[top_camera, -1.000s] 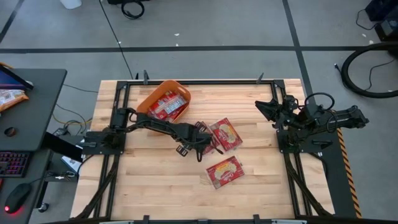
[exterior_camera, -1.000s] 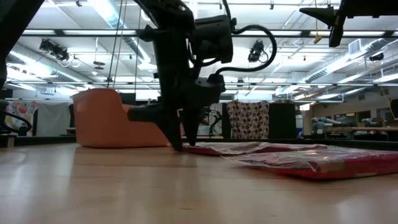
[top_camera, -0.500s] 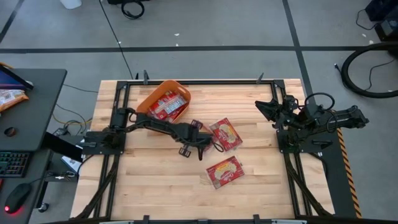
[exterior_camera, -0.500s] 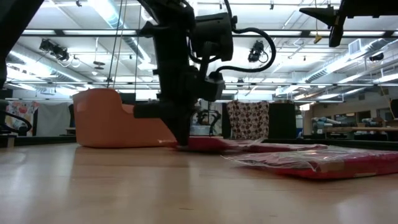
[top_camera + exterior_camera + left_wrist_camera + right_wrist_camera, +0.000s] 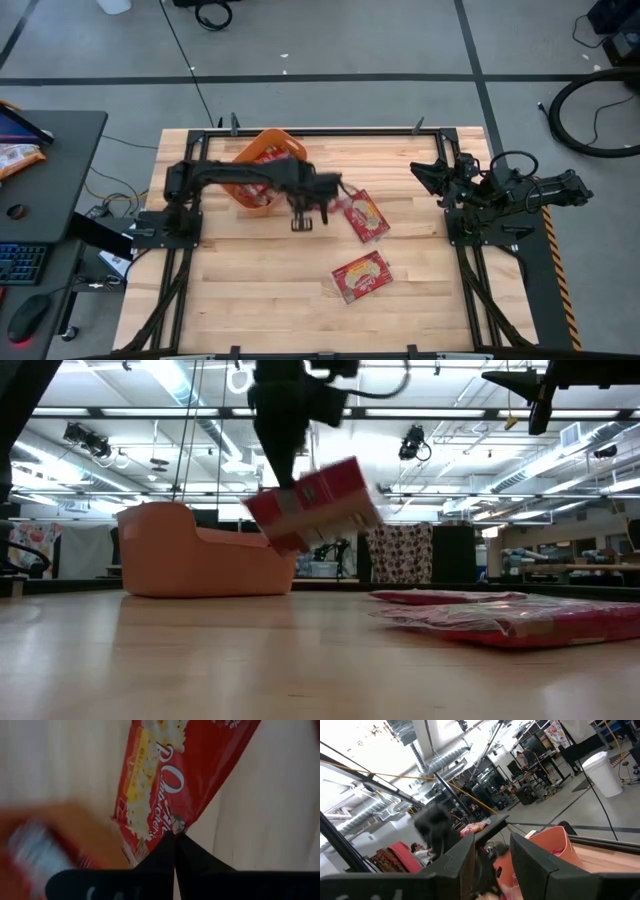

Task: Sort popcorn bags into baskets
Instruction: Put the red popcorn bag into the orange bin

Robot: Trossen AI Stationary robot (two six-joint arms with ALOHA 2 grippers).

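Note:
My left gripper has the popcorn bag, which hangs beside the orange basket now. It will let go of the bag on top of the red packets in the orange basket point(image 5: 260, 182) point(image 5: 42, 852).
My left gripper point(image 5: 174, 834) is up above the table's middle, shut on one red popcorn bag point(image 5: 315, 505) that hangs beside the orange basket point(image 5: 160, 550). In the high view my left arm covers much of the basket point(image 5: 262, 140). Two more popcorn bags lie flat on the wood, one point(image 5: 368, 222) just right of the gripper and one point(image 5: 360, 275) nearer the front edge. My right gripper point(image 5: 425, 175) waits open, raised at the table's far right, with nothing between its fingers point(image 5: 470, 865). My left gripper pinches the bag's edge point(image 5: 172, 822), near a corner, between its two fingertips. The fingers come from above, pointing down. The bag hangs tilted below them, clear of the table, its printed face point(image 5: 160, 785) toward the wrist camera.
The basket holds red packets point(image 5: 262, 205), mostly under my left arm. Black frame rails point(image 5: 330, 130) run along the table's edges. Bare wood point(image 5: 250, 290) spreads over the near left. A dark desk with a keyboard point(image 5: 20, 262) stands off the left side.
My left gripper shut on the bag's edge down at the tabletop. It then rose, rolling its wrist, and shifted toward the basket. The bag came off the wood and now hangs tilted in the air. The other two bags stayed put.

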